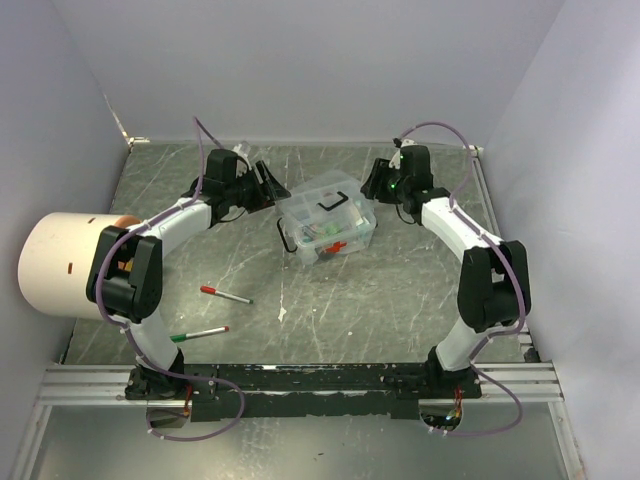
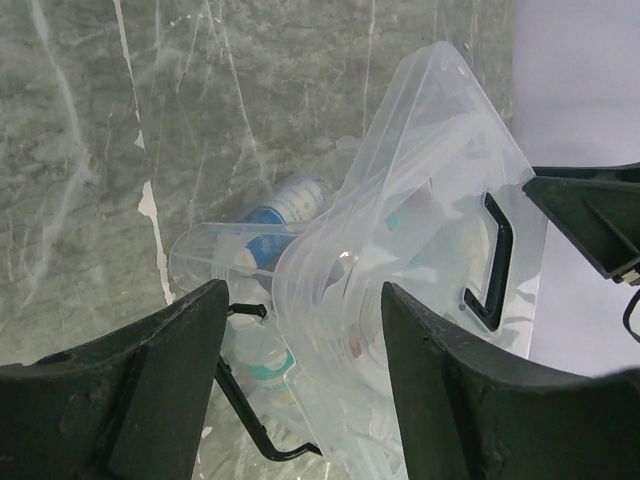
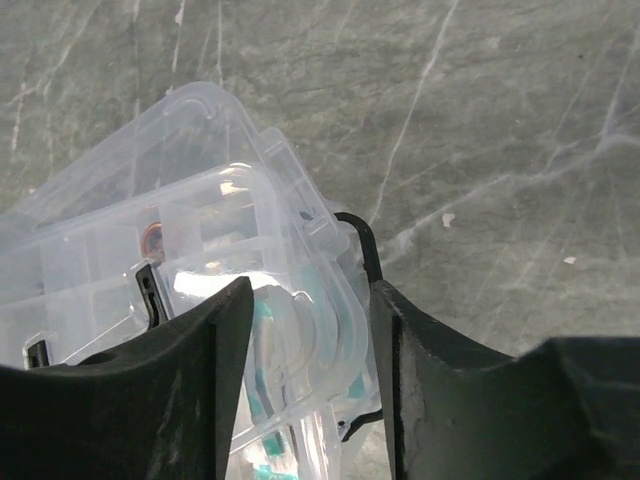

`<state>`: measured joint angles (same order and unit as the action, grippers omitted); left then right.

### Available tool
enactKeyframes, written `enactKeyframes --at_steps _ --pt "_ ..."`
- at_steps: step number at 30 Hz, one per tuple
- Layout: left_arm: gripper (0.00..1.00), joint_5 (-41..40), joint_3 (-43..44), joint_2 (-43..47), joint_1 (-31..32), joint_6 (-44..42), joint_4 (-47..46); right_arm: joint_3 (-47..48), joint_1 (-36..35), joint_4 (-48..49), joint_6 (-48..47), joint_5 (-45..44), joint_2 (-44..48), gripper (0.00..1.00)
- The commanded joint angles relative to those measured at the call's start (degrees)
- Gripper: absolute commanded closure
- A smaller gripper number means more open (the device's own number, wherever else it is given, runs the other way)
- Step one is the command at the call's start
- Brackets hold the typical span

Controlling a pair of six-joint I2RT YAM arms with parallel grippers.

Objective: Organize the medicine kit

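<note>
The clear lid is crooked over the medicine kit's base; next my right gripper grabs the lid's side edge [image 1: 361, 211] and straightens it before closing the black latch.
The medicine kit is a clear plastic box [image 1: 328, 220] with a clear lid and a black handle [image 1: 335, 201], in the middle of the table. Bottles and teal packets show through it. My left gripper [image 1: 268, 190] is open at the box's left side. In the left wrist view the lid [image 2: 440, 200] sits askew over the base, with the gripper [image 2: 303, 295] spread around its corner and a black latch wire [image 2: 240, 400] below. My right gripper [image 1: 375, 185] is open at the box's right side, and in its wrist view the gripper [image 3: 312, 290] straddles the box's edge [image 3: 300, 330] by the black latch [image 3: 365, 245].
A pen with a red cap [image 1: 225, 295] and a pen with a green cap [image 1: 200, 334] lie on the table in front of the left arm. A large white cylinder [image 1: 65, 263] stands at the left edge. White walls close in the back and sides.
</note>
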<state>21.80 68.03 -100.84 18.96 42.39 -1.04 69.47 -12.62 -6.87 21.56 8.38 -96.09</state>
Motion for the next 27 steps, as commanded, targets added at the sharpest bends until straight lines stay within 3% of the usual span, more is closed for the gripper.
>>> enactKeyframes --at_steps 1,5,12,23,27 --pt "0.26 -0.57 1.64 0.23 0.46 -2.65 4.04 0.70 1.31 -1.16 -0.84 5.45 -0.19 0.52" --pt "0.24 -0.94 2.07 0.38 0.46 -4.07 6.23 -3.85 1.35 -1.38 0.39 8.18 3.45 0.56" --pt "0.30 0.96 3.70 -0.93 0.46 -4.82 6.90 -9.87 1.41 -3.01 1.68 11.20 10.23 0.63" --pt "0.26 4.31 5.93 -2.39 0.46 -6.67 8.14 -13.96 1.39 -5.28 4.05 5.00 14.92 0.64" --pt "0.23 0.25 6.90 -1.67 0.46 -6.25 10.90 -13.16 1.42 -6.01 3.40 3.91 13.27 0.62"
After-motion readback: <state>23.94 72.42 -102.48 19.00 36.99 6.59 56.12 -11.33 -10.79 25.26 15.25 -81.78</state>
